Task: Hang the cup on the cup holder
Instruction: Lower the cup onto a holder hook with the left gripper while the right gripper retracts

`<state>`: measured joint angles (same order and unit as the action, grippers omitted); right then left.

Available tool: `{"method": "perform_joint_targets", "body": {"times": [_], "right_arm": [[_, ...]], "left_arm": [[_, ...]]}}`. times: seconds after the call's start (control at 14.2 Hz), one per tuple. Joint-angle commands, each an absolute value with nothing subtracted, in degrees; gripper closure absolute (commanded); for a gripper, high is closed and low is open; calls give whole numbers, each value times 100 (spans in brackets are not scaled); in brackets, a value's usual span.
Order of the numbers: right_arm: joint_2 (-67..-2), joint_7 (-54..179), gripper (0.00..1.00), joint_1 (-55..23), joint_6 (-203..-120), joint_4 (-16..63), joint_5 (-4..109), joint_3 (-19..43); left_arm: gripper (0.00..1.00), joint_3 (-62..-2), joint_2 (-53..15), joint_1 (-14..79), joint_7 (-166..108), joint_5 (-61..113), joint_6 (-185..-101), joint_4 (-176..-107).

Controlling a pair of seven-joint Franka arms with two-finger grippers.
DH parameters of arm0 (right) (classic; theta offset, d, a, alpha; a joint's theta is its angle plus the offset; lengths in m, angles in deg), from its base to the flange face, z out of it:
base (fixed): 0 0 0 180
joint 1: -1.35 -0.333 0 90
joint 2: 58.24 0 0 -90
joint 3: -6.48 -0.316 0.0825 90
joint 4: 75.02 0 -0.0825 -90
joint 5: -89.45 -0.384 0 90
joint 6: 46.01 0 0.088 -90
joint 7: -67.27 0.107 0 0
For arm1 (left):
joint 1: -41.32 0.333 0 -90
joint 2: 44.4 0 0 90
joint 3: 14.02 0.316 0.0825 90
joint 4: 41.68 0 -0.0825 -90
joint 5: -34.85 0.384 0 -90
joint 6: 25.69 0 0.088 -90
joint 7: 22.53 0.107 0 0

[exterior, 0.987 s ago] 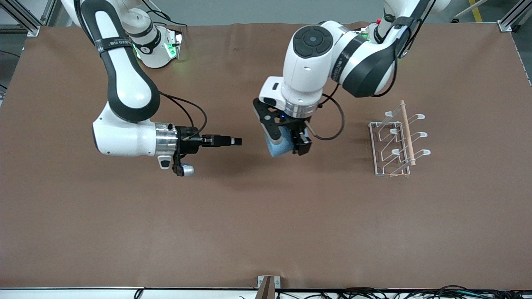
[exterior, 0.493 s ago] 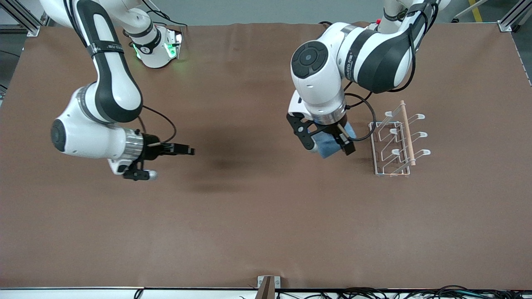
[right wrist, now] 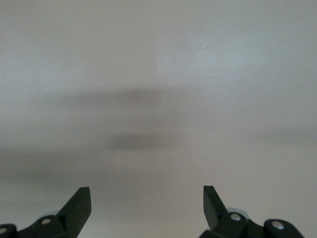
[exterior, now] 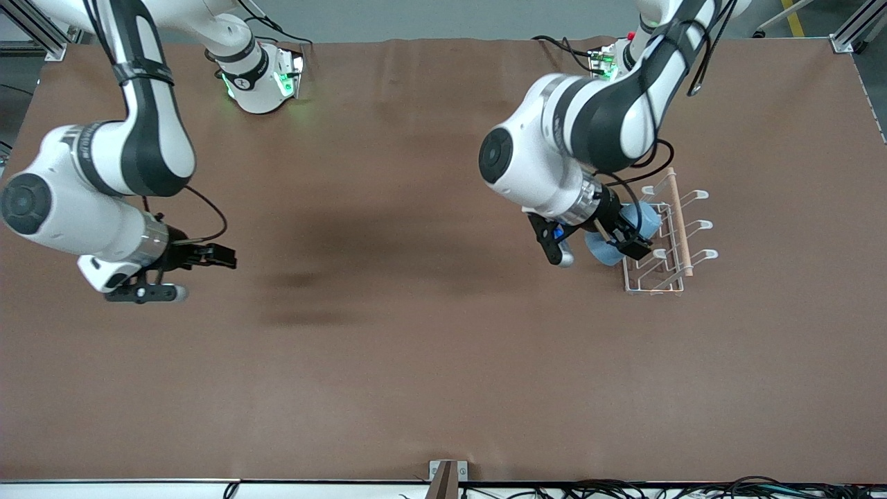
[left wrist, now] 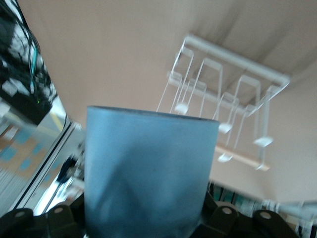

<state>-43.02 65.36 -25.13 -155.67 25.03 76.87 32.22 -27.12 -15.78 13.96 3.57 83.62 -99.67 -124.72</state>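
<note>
My left gripper is to release the light-blue cup on the white peg at the cup holder's end (exterior: pixel 652 259) (left wrist: pixel 183 100) nearest the bracket.
My left gripper (exterior: pixel 627 237) is shut on the light-blue cup (exterior: pixel 624 235) and holds it tilted, its mouth toward the white wire cup holder (exterior: pixel 662 235), right at the holder's prongs on the side toward the right arm's end. In the left wrist view the cup (left wrist: pixel 148 173) fills the lower middle between the fingers, with the cup holder (left wrist: pixel 223 114) and its wooden dowel just past it. My right gripper (exterior: pixel 225 258) is open and empty above bare table at the right arm's end; its fingers (right wrist: pixel 79 208) show spread in the right wrist view.
The brown table cover (exterior: pixel 416 360) spreads wide on all sides. A small bracket (exterior: pixel 443 475) sits at the table edge nearest the front camera. The arm bases stand along the edge farthest from that camera.
My left arm has carried the cup from mid-table to the cup holder and tipped it toward the prongs. My right arm has drawn back toward its end of the table, open.
</note>
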Motion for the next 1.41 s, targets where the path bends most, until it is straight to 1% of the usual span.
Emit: {"method": "perform_joint_targets", "body": {"times": [0.0, 0.14, 0.28, 0.42, 0.49, 0.63, 0.78, 0.85, 0.92, 0.99, 1.2, 1.34], "right_arm": [[-4347, 6472, 0, -2475, -14765, 1712, 7811, 3486], [-4347, 6437, 0, -2274, -14157, 1209, 7811, 3513], [-4374, 6445, 0, -2107, -13997, 884, 7802, 3513], [-4356, 6454, 0, -1931, -13586, 392, 7803, 3513], [-4356, 6454, 0, -1913, -13392, 312, 7820, 3513], [-4426, 6498, 0, -1956, -13302, 223, 8038, 3522], [-4645, 6516, 0, -2000, -13328, 214, 8530, 3452], [-4811, 6524, 0, -1931, -13337, 223, 8541, 3391], [-4909, 6516, 0, -1782, -13320, 232, 8549, 3233], [-4971, 6516, 0, -1432, -13302, 232, 8532, 2953], [-5260, 6603, 0, -334, -13258, 284, 8576, 1672], [-5436, 6691, 0, 90, -12996, 320, 8672, 1195]], "left_arm": [[78, -2720, -1496, 1390, 357, 9046, -9811, -12990], [78, -2720, -1504, 1459, 357, 9477, -9811, -13421], [79, -2720, -1504, 1565, 357, 9890, -9811, -13747], [80, -2720, -1478, 1784, 357, 9988, -9811, -13765], [82, -2720, -1461, 1855, 366, 10006, -9811, -13783], [84, -2720, -1373, 1838, 392, 10006, -9811, -13818], [85, -2720, -1267, 1855, 401, 10006, -9811, -13914], [85, -2720, -1224, 1864, 401, 10024, -9811, -13941], [85, -2720, -1127, 1856, 418, 10059, -9811, -13941], [85, -2720, -1092, 1864, 436, 10068, -9811, -13941], [85, -2720, -960, 1864, 419, 10077, -9811, -13941], [85, -2720, -889, 1856, 410, 10077, -9811, -13941]]}}
